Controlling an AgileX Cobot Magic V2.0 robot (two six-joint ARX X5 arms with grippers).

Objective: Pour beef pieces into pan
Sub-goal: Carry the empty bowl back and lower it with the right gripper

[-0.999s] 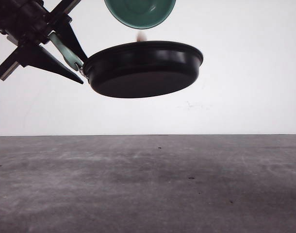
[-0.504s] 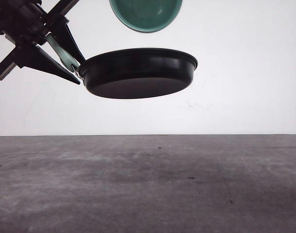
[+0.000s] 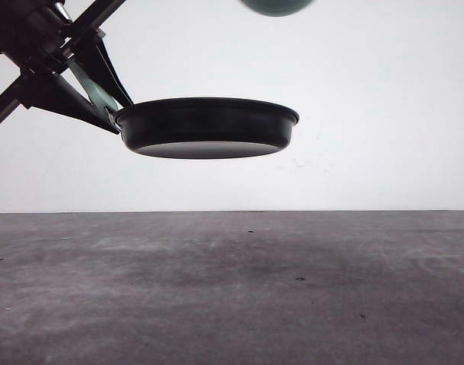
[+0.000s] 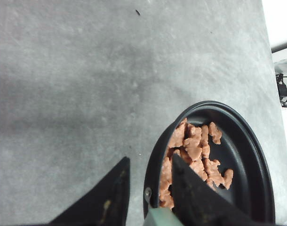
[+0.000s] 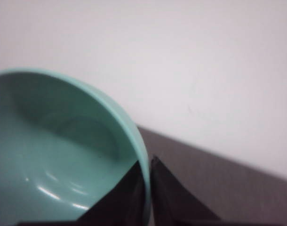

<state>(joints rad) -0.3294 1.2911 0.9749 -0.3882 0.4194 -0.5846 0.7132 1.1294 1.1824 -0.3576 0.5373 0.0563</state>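
Note:
The robot's right gripper needs to set the teal bowl down on the grey table beyond the side of the pan opposite the pan's handle.
My left gripper [image 3: 116, 114] holds the black pan [image 3: 205, 123] in the air by its mint-green handle [image 3: 93, 87], with the pan about level. In the left wrist view the gripper [image 4: 150, 157] is shut on the handle [image 4: 160, 218]. The beef pieces [image 4: 195, 150] lie in a loose reddish-brown pile inside the pan [image 4: 240, 146], on the handle side. Above and to the right of the pan, the teal bowl [image 3: 276, 6] shows at the upper edge of the front view. My right gripper [image 5: 147, 162] is shut on the bowl's rim, and the inside of the bowl [image 5: 54, 160] is empty.
The grey table [image 3: 232, 289] lies well below the pan and bears a few small dark specks. A white wall [image 3: 384, 114] stands behind it. A cable and dark fittings [image 4: 281, 87] sit past the table's edge.
The pan has sunk a little, shifted left and levelled out from a tilt. The teal bowl has risen and moved right, almost out of the front view. A piece was falling a second ago.

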